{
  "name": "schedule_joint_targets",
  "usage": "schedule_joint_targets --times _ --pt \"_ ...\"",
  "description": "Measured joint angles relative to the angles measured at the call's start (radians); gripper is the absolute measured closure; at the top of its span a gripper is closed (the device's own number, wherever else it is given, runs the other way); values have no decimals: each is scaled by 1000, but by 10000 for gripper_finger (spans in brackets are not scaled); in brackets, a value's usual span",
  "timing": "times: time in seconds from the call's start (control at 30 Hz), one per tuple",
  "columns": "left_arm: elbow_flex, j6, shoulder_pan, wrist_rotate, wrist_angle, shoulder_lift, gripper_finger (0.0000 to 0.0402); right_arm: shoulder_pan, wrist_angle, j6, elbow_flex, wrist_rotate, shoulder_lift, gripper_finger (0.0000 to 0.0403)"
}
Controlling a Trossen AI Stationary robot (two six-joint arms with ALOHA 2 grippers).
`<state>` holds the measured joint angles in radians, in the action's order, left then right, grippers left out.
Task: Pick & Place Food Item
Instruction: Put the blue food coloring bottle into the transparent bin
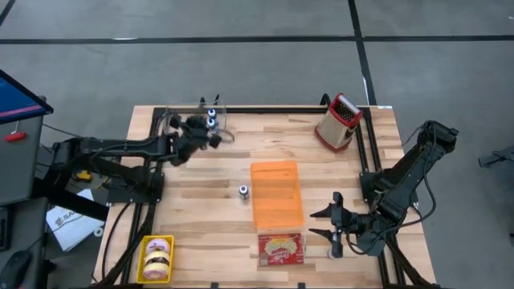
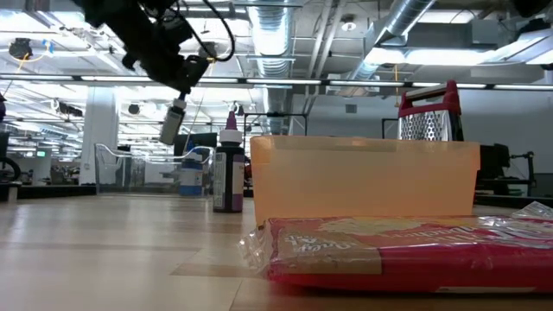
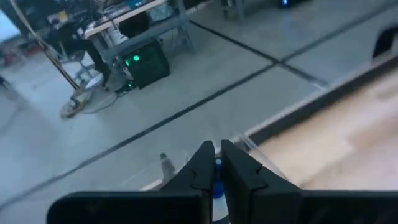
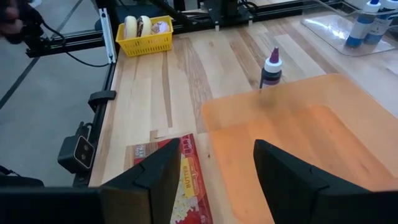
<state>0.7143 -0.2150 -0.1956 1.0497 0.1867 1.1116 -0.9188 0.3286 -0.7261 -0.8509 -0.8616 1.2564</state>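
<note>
I should release the small bottle from my left gripper inside the clear tray [image 1: 211, 116], near the far edge of the table.
A red popcorn packet [image 1: 280, 247] lies flat near the table's near edge, just in front of an orange container [image 1: 277, 193]. Both also show in the right wrist view, the packet [image 4: 186, 180] and the container [image 4: 298, 130]. My right gripper [image 1: 315, 223] is open and empty to the right of them, pointing left. My left gripper [image 1: 217, 138] is at the far left, beside a clear tray [image 1: 221, 112] holding two blue-capped bottles [image 1: 211, 119]. It is shut on a small bottle [image 2: 173, 121] held above the table. My left gripper pinches the small bottle between its two fingers. In the left wrist view only a blue and white sliver of the bottle [image 3: 216, 180] shows between them. In the low view the bottle hangs tilted below the fingers, clear of the table.
A small dark bottle [image 1: 243, 191] stands left of the orange container. A yellow basket of donuts [image 1: 157, 258] sits at the near left corner. A red-handled grater [image 1: 337, 120] stands at the far right. Bare wood lies across the table's middle left.
</note>
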Motion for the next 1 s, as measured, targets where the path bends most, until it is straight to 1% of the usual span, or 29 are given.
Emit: schedule_joint_targets --times 0.1,0.23,0.33,0.47,0.53,0.73,1.0 --pt "-65 38 -106 -71 -128 -46 395 -8 3 -2 0 0 0 207" --pt "-132 74 -257 -199 -272 -106 395 -12 9 -9 0 -2 0 207" --pt "-156 68 -356 -282 -303 -118 395 -10 10 -11 0 -3 0 207" --pt "-161 6 -467 -401 -312 -97 395 -7 14 -10 0 -5 0 207" --pt "-163 -7 -502 -441 -314 -67 395 -1 16 -10 0 -5 0 207" --pt "-162 -43 -554 -488 -396 33 396 -1 23 -8 0 -8 0 207" --pt "-162 -105 -591 -499 -480 164 396 -5 31 -8 0 -8 0 207"
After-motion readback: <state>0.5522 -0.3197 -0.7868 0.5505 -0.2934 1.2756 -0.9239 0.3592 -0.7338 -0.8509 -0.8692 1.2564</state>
